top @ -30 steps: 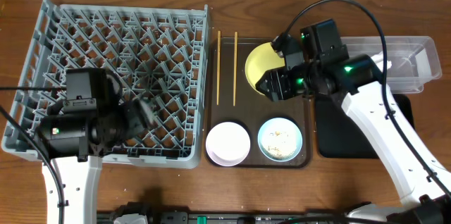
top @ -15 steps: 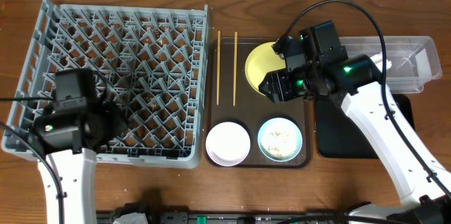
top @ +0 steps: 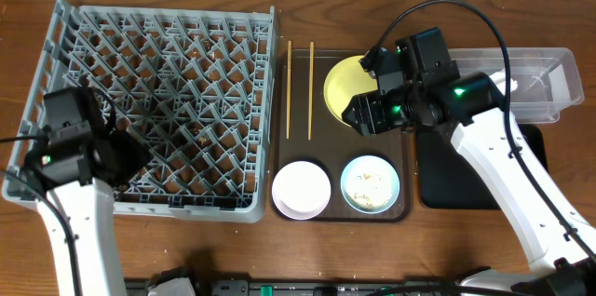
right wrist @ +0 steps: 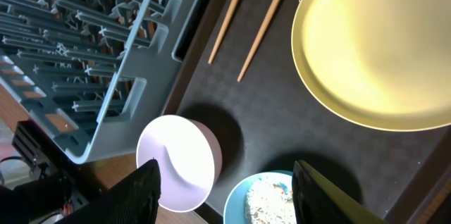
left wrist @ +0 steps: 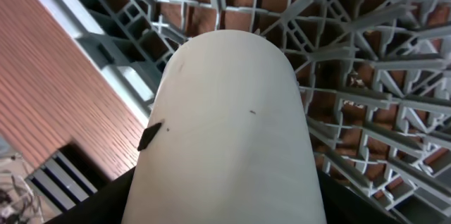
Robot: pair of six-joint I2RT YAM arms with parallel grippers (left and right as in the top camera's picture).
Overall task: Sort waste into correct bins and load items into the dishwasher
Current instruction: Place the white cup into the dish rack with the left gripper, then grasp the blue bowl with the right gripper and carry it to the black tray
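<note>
Next, I move my right gripper to the blue bowl with rice scraps and close it on the bowl's rim (top: 344,175) (right wrist: 232,194), on the side facing the pink-white bowl.
My left gripper (top: 110,152) is shut on a white cup (left wrist: 225,125), held over the left side of the grey dish rack (top: 168,45). From overhead the arm hides the cup. My right gripper (top: 358,114) is open and empty. It hovers above the brown tray, over the near edge of the yellow plate (top: 343,80). The right wrist view shows the plate (right wrist: 380,48), two chopsticks (right wrist: 264,23), the pink-white bowl (right wrist: 180,160) and the blue bowl (right wrist: 264,199) holding rice scraps. The wrapper is not in view, but the napkin's white edge shows in the clear tub.
The brown serving tray (top: 331,152) lies right of the rack. The clear tub (top: 545,73) stands at the far right, with the black tray (top: 461,180) in front of it under my right arm. The rack's upright pegs stand close under the cup.
My left arm has moved left across the rack with the cup, toward the rack's left edge. The right arm has not moved.
</note>
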